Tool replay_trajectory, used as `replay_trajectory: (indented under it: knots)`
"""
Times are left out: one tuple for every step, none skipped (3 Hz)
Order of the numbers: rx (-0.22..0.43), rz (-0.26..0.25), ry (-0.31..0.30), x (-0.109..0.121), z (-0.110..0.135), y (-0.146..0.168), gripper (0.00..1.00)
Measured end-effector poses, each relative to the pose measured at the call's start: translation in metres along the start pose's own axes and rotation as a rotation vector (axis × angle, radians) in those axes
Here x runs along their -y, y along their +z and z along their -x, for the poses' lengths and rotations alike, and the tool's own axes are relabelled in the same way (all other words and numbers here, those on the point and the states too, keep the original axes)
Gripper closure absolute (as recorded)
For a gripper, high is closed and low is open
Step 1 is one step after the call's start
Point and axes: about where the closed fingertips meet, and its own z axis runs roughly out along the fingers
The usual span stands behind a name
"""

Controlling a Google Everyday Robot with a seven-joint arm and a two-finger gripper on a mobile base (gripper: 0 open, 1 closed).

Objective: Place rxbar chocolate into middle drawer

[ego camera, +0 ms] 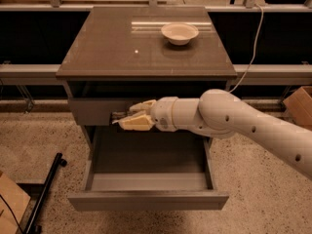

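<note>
Next, my gripper lets go of the rxbar chocolate on the front half of the middle drawer's grey tray (146,149), close to the middle of that tray.
The middle drawer (146,200) is pulled open below the table, and its flat grey tray (146,155) shows nothing lying in it. My gripper (127,116) hovers above the back left of the tray, in front of the upper drawer front (90,112). Its cream fingers (136,124) are closed on a small dark flat thing, the rxbar chocolate (118,116), whose end sticks out to the left. Most of the bar is hidden by the fingers.
A white bowl (179,33) stands at the back right of the tabletop (122,48). A black pole (46,189) lies on the floor to the left. Cardboard boxes sit at the far right (298,101) and bottom left (9,204).
</note>
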Motion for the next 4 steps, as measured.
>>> replay_trajectory:
  knots:
    - [0.056, 0.034, 0.039, 0.031, -0.045, -0.002, 1.00]
    - [0.060, 0.048, 0.061, 0.032, -0.057, 0.005, 1.00]
    - [0.045, 0.031, 0.061, 0.034, -0.064, 0.011, 1.00]
    - [0.014, -0.009, 0.051, 0.053, -0.086, 0.030, 1.00]
